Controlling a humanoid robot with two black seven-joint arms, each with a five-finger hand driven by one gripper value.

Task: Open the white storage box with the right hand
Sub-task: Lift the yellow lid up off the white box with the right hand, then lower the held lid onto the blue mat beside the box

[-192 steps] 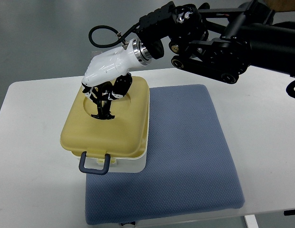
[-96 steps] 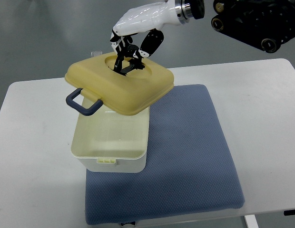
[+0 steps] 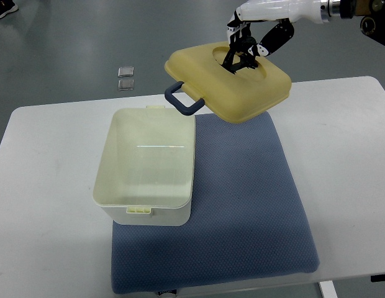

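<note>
Next, my right gripper releases the cream-yellow lid on the blue mat [image 3: 243, 160], setting it free next to the open white storage box.
The white storage box [image 3: 146, 208] stands open on the table's left half, its inside bare. Its cream-yellow lid [image 3: 233, 87], with a dark blue handle [image 3: 183, 99] on the left edge, hangs in the air above the far end of the blue mat, tilted. My right hand [image 3: 242, 51], white-shelled with black fingers, comes in from the upper right and is shut on the grip in the lid's round recess. The left arm does not show.
A blue padded mat [image 3: 242, 205] covers the table's middle and right, and the box overlaps its left edge. The white table [image 3: 43, 205] shows bare at the left and right. Two small square floor plates [image 3: 125, 77] lie beyond the far edge.
The lid has been lifted off the box and carried up and to the right by my right hand. The box now shows its open inside.
</note>
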